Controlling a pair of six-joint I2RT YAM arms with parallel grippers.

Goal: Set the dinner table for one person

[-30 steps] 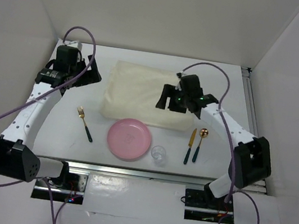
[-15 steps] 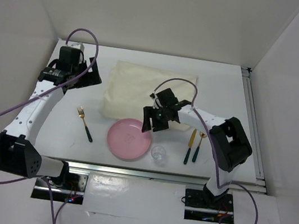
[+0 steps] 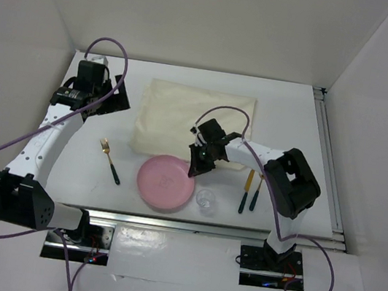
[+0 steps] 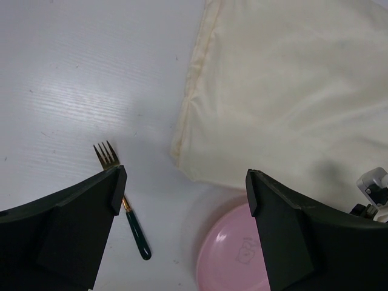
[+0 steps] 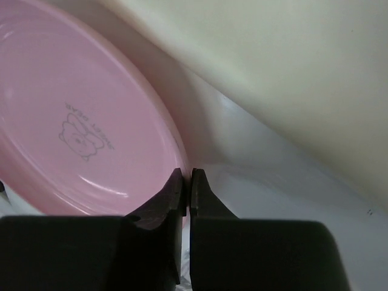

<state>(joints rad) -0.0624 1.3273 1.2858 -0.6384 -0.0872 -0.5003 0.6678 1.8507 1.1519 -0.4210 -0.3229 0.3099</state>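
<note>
Next, I move my left gripper to the gold fork and close it on the fork's dark handle (image 3: 112,169) (image 4: 133,222), near where the gold part starts.
On the white dinner table (image 3: 81,179) a pink plate (image 3: 166,182) lies near the front edge, just in front of a cream cloth (image 3: 191,119). My right gripper (image 3: 195,165) is down at the plate's far right rim. In the right wrist view the right gripper (image 5: 187,182) is shut, pinching the rim of the pink plate (image 5: 79,121). My left gripper (image 3: 112,101) hovers at the far left, beside the cloth. In the left wrist view this gripper (image 4: 185,185) stands wide open and holds nothing, above the fork (image 4: 124,206) and the plate (image 4: 236,260).
A gold fork with a dark handle (image 3: 111,160) lies left of the plate. A clear glass (image 3: 206,200) stands at the plate's near right. A knife (image 3: 246,191) and a spoon (image 3: 256,194) lie side by side further right. Walls enclose the table on three sides.
My right arm swung from above the cloth toward the near left, dropped to the plate's rim and shut its jaws there. The left arm has barely moved.
</note>
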